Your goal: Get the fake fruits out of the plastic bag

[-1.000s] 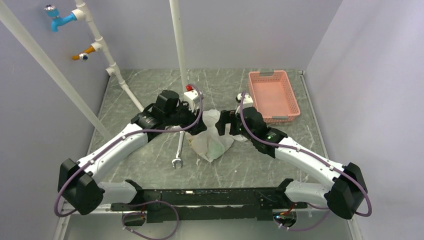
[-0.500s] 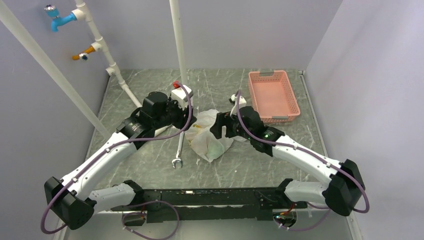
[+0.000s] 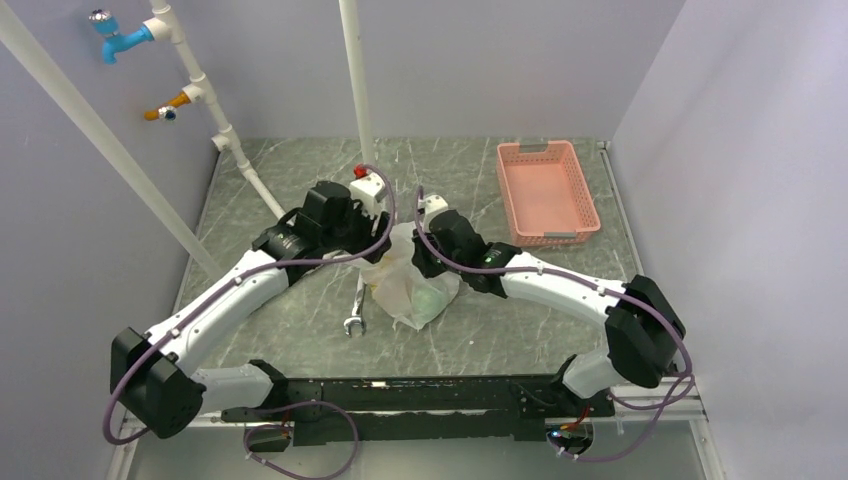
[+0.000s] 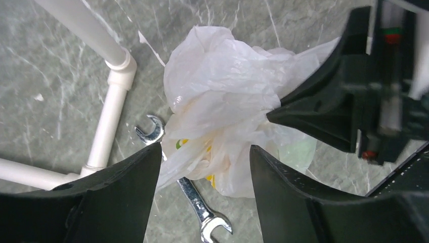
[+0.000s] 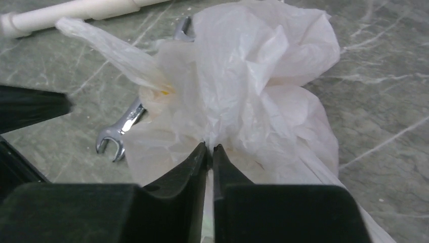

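Next, I pinch the puffed film at the bag's far side [image 4: 215, 68] with my left gripper and pull it away, as the top of the plastic bag lies bunched at my right gripper's fingers.
The plastic bag [image 3: 410, 285] lies bunched at mid-table, thin, white and crinkly. My right gripper [image 5: 210, 148] is shut on a gathered fold near the bag's top [image 5: 253, 76], the film pinched between its tips. My left gripper [image 4: 205, 152] is open just left of it, and a loose part of the bag [image 4: 222, 86] hangs between its fingers without being squeezed. A pale green round shape [image 4: 298, 152] shows through the film on the bag's right side [image 3: 432, 297], apparently one of the fake fruits. Yellow and green bits of the other fruits show among the bag's folds.
A steel wrench [image 3: 356, 305] lies on the marble table under the bag's left edge [image 4: 200, 207]. White pipes [image 3: 245, 165] run along the left and rear. A pink slotted basket [image 3: 547, 190] stands at the back right.
My right gripper swung left onto the bag and closed on its top, bunching the film. My left gripper drew away to the left, then came back beside the bag, still open.
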{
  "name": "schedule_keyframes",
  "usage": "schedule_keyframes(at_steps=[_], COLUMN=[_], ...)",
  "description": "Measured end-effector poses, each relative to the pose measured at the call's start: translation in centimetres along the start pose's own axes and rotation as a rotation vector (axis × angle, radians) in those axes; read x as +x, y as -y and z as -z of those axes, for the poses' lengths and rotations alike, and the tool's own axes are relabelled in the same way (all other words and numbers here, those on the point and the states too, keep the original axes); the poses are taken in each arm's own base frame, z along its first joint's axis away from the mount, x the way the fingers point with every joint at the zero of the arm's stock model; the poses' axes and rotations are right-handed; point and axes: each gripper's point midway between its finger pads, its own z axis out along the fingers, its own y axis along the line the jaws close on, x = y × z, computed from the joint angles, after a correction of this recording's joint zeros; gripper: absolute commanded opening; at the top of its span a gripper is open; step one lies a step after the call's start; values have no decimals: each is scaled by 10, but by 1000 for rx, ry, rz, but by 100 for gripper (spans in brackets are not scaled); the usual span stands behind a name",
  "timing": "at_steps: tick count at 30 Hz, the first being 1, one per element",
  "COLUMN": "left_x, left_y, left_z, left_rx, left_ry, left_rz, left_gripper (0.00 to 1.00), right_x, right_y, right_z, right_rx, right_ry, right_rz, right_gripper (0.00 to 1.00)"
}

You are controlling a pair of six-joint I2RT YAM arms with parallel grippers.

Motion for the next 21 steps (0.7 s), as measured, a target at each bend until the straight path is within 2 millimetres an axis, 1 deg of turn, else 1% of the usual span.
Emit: schedule_keyframes(at_steps=[1,3,5,8,9,11,14,18,19,20,21], left_x=[4,7,7,4,4,5,11,14,15,16,16], left_y=[-1,-8,-17,-27,-28,-23,-9,9,12,16,20], left_z=[-3,-6,-8,-13,-17,-23,-28,-29,-30,-31,-33], left_rx=[5,17,45,108,130,178,248,311,322,333,347], left_ry=[-15,-32,-35,-44,-49,-63,-95,-119,-129,-137,-144], left_rz=[14,67,132,217,235,252,265,247,240,232,221], left_gripper=[71,73,79,79,79,78,79,78,76,71,64], right_x=[-1,-3,-5,-9,-9,-9,-5,3,3,3,2], right_y=[-2,-8,-13,-20,-22,-28,-37,-41,-42,-43,-44], right_z=[-1,0,4,12,15,18,19,21,22,23,24], right_rx=[-7,-26,-49,-98,-116,-156,-216,-261,-267,-272,-276], right_ry=[2,7,16,49,59,69,78,68,68,71,73], right_rz=[28,80,117,160,170,182,197,207,209,211,212], right_gripper=[0,0,0,0,0,0,0,0,0,0,3])
